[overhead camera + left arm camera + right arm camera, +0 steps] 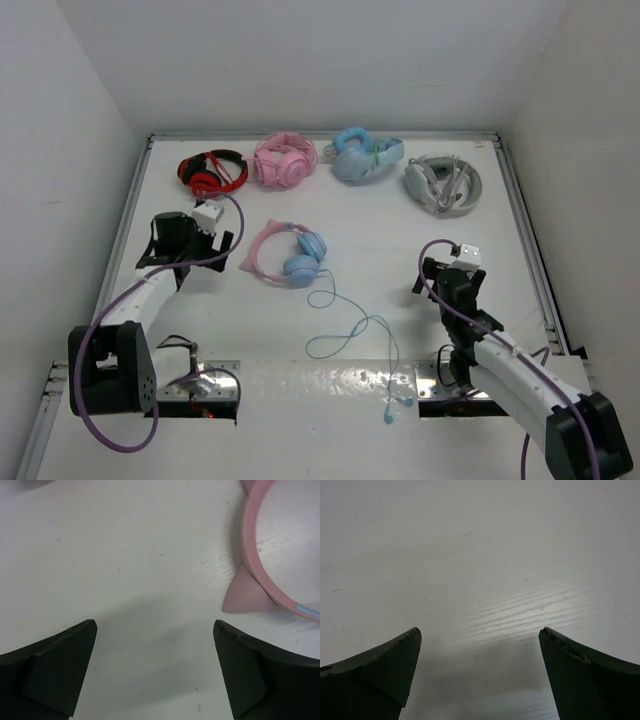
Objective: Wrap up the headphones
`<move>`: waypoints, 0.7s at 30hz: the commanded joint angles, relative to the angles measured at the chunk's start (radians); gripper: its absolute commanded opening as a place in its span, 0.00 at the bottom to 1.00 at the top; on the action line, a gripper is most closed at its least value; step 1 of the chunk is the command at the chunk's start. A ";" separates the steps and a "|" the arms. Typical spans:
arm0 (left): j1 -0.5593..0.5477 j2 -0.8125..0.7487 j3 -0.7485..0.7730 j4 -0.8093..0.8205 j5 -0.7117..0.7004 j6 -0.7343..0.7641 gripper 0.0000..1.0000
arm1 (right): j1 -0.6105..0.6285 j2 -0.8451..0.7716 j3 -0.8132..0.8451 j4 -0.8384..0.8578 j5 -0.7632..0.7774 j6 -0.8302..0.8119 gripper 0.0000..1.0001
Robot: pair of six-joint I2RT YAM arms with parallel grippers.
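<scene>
Next, my left gripper will go to the middle of the pink headband (257, 244) (248, 535), between its cat ears, and close there to lift the headphones.
The headphones (287, 255) lie mid-table: a pink cat-ear headband with light blue ear cups. Their thin light blue cable (350, 325) loops toward the near edge, and its plug hangs over that edge. My left gripper (222, 240) is open and empty, just left of the headband. The left wrist view shows the pink headband (252, 560) and one cat ear (245, 596) ahead on the right, with bare table between the fingers (60, 672). My right gripper (447, 275) is open and empty over bare table, right of the headphones. The right wrist view shows only table between its fingers (385, 672).
Four other headphones lie along the back: a red and black pair (212, 173), an all-pink pair (285, 160), an all-light-blue pair (360, 157) and a grey pair (442, 183). White walls enclose the table on three sides. A metal strip (330, 385) runs along the near edge.
</scene>
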 commanded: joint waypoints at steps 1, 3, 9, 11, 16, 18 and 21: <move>0.004 0.005 0.041 -0.030 0.116 0.055 1.00 | -0.002 -0.003 0.051 0.024 -0.017 -0.003 0.99; 0.004 0.010 0.150 -0.145 0.255 0.158 1.00 | -0.002 0.000 0.073 0.036 -0.106 -0.032 0.99; -0.356 0.253 0.511 -0.375 -0.012 0.092 0.59 | -0.001 0.066 0.159 0.067 -0.455 -0.123 0.98; -0.391 0.388 0.587 -0.424 0.002 0.052 0.64 | 0.014 0.106 0.173 0.079 -0.508 -0.159 0.93; -0.393 0.557 0.618 -0.412 -0.009 0.013 0.78 | 0.152 0.164 0.188 0.080 -0.464 -0.250 0.93; -0.394 0.586 0.632 -0.395 -0.041 -0.013 0.78 | 0.192 0.181 0.191 0.085 -0.452 -0.267 0.93; -0.394 0.620 0.607 -0.325 -0.127 -0.053 0.76 | 0.198 0.206 0.190 0.105 -0.476 -0.262 0.93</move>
